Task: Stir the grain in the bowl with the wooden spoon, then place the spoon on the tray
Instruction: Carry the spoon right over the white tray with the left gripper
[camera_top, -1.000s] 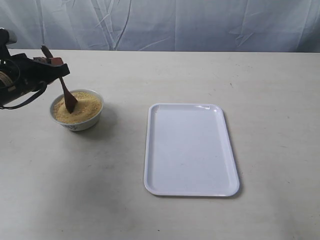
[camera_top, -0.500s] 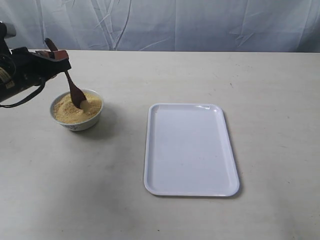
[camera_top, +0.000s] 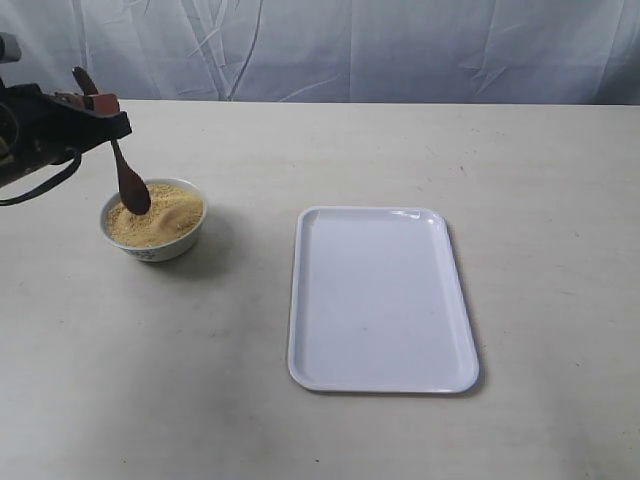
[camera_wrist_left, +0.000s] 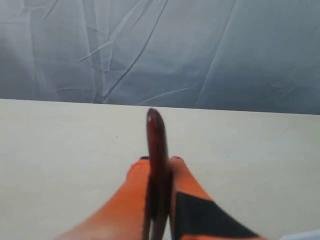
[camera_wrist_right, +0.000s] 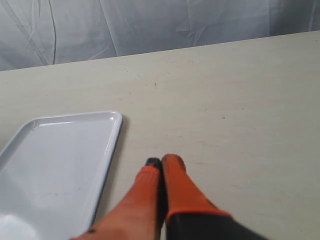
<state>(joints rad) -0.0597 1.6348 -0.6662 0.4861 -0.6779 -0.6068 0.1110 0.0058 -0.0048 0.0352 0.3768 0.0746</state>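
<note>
The wooden spoon will go down from my left gripper on the middle of the white tray (camera_top: 375, 288), with the spoon's oval end toward the tray's near edge.
The small white bowl (camera_top: 155, 245) stands at the left of the table, heaped with yellow-tan grain (camera_top: 165, 218). My left gripper (camera_top: 100, 106) hovers above and left of the bowl, shut on the handle of the dark wooden spoon (camera_top: 124, 172), whose oval end hangs just above the left side of the grain. In the left wrist view the spoon (camera_wrist_left: 156, 150) handle sticks out between the orange fingers of the left gripper (camera_wrist_left: 159, 162). The white tray (camera_top: 380, 298) lies flat right of centre, with nothing on it. My right gripper (camera_wrist_right: 162, 162) is shut on nothing, beside the tray (camera_wrist_right: 55, 160); it is outside the exterior view.
A wrinkled grey-blue cloth backdrop (camera_top: 360, 45) hangs behind the table's far edge. Bare tabletop (camera_top: 540, 200) stretches right of the tray and in front of the bowl.
The spoon's tip has lifted out of the grain to just above its left side, and my left gripper has shifted left and slightly up with it.
</note>
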